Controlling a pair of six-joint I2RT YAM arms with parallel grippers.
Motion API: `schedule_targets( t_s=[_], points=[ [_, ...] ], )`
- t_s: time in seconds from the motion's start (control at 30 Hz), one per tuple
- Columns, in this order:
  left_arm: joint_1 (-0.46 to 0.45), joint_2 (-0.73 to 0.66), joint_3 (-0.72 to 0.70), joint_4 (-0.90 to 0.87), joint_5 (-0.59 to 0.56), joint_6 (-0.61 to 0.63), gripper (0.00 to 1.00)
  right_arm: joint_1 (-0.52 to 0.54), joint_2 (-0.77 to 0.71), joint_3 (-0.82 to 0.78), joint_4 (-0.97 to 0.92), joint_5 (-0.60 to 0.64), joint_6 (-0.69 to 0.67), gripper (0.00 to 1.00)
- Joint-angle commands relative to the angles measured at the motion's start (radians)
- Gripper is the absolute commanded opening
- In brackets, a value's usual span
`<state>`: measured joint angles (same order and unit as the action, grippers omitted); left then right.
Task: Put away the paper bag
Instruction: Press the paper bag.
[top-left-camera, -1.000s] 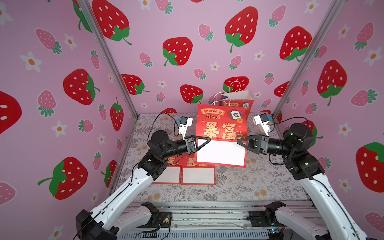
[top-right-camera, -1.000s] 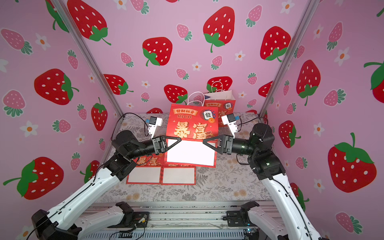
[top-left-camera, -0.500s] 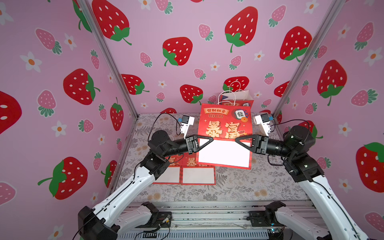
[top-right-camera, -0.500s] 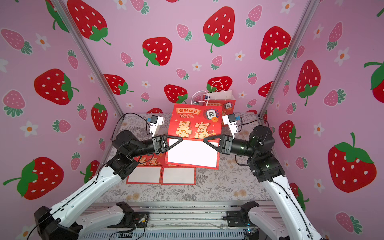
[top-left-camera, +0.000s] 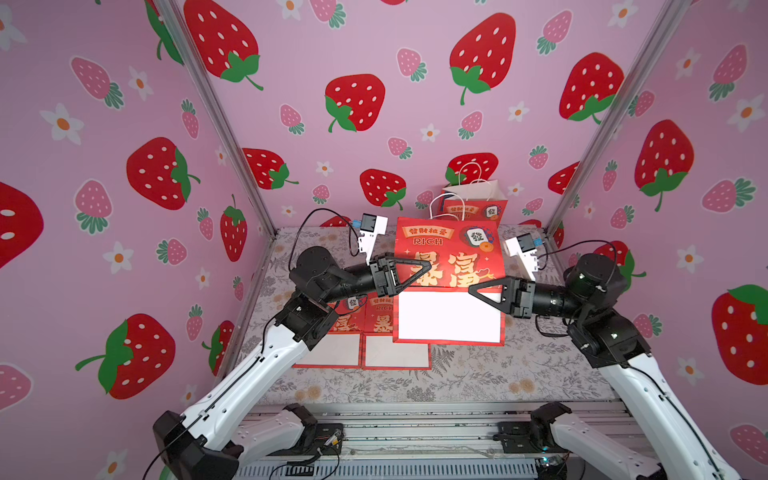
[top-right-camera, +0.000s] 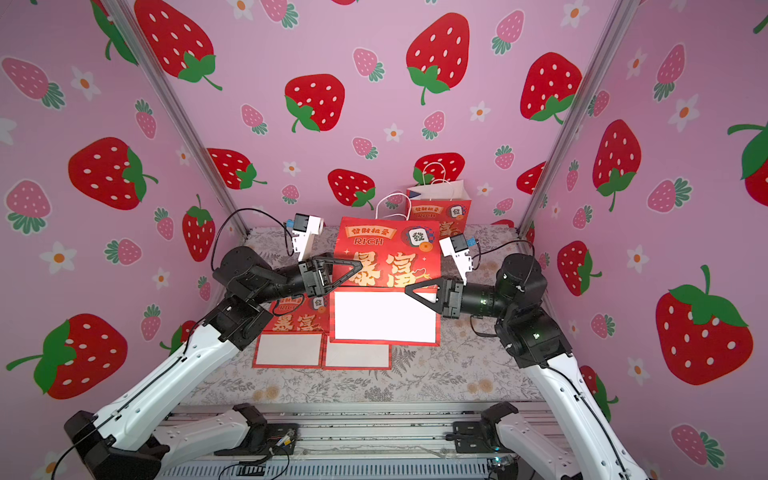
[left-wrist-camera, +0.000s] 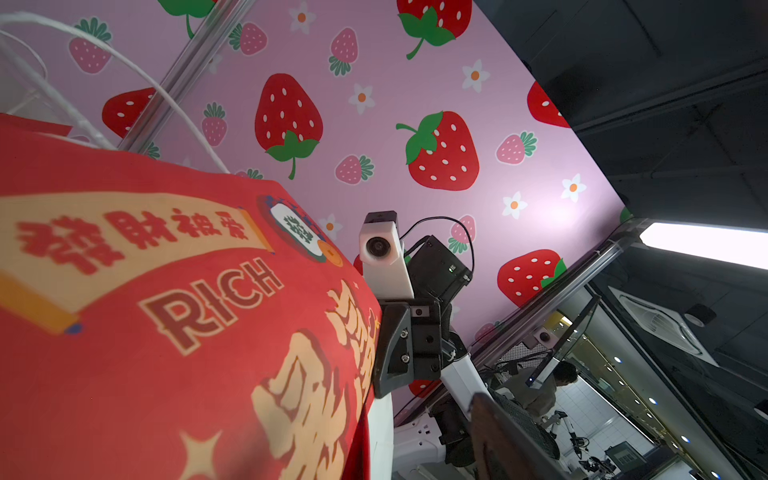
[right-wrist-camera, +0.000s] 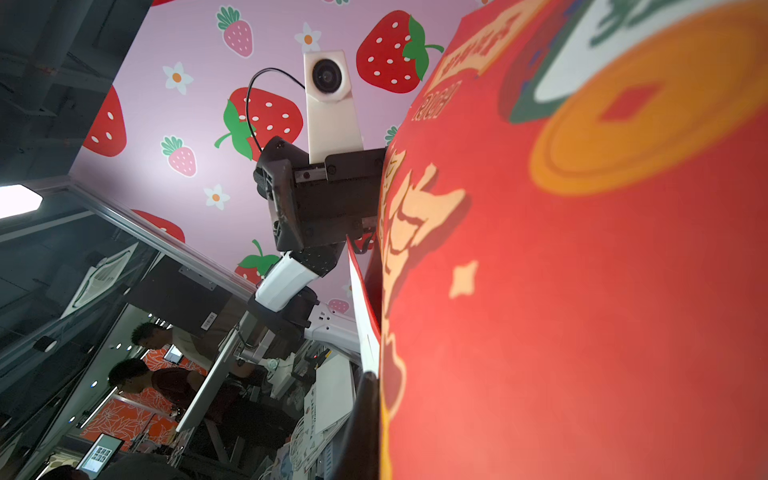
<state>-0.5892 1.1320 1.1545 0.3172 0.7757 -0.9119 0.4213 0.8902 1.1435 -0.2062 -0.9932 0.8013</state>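
Note:
I have my left gripper open high along the paper bag's edge, above the white bottom panel, so I should move it down and take the bag's edge lower, by the panel's fold (top-left-camera: 399, 293).
The paper bag (top-left-camera: 449, 266) (top-right-camera: 386, 266) is red with gold characters and "RICH", folded flat, its white bottom panel facing the camera, and it hangs above the table. My right gripper (top-left-camera: 471, 289) (top-right-camera: 407, 289) is shut on the bag's right edge. In the right wrist view a dark finger (right-wrist-camera: 361, 424) presses against the red paper (right-wrist-camera: 582, 291). My left gripper (top-left-camera: 428, 267) (top-right-camera: 359, 266) is at the bag's left edge and open. In the left wrist view one finger (left-wrist-camera: 507, 436) stands clear of the bag (left-wrist-camera: 166, 332); the other is hidden behind it.
Two flattened red bags (top-left-camera: 332, 332) (top-left-camera: 395, 336) lie side by side on the floral tablecloth (top-left-camera: 457, 382) under the left arm. Another red bag (top-left-camera: 473, 203) with white handles stands upright at the back wall. Strawberry walls enclose three sides.
The right gripper has shut on the bag's right edge. The left gripper has opened and let go of the left edge. The bag shifted slightly to the right.

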Motion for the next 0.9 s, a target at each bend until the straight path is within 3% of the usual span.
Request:
schedule_targets(
  t_s=[0.0,0.17,0.5,0.67,0.8,0.87],
  points=[
    [-0.003,0.023,0.058,-0.033,-0.030,0.041,0.74,0.018,-0.012,0.041,-0.102,-0.074,-0.089,0.01],
    [-0.003,0.032,0.056,-0.076,-0.034,0.067,0.45,0.022,-0.007,0.049,-0.135,-0.088,-0.115,0.06],
    [-0.018,0.017,0.074,-0.239,-0.072,0.169,0.15,0.023,0.007,0.085,-0.238,0.002,-0.189,0.30],
    [-0.020,0.009,0.076,-0.272,-0.082,0.188,0.11,0.023,0.015,0.080,-0.232,0.054,-0.171,0.30],
    [-0.020,-0.012,0.072,-0.295,-0.096,0.205,0.11,0.023,0.051,0.078,-0.239,0.081,-0.159,0.12],
    [-0.020,-0.025,0.069,-0.296,-0.102,0.205,0.20,0.022,0.058,0.079,-0.256,0.102,-0.159,0.07]
  ],
)
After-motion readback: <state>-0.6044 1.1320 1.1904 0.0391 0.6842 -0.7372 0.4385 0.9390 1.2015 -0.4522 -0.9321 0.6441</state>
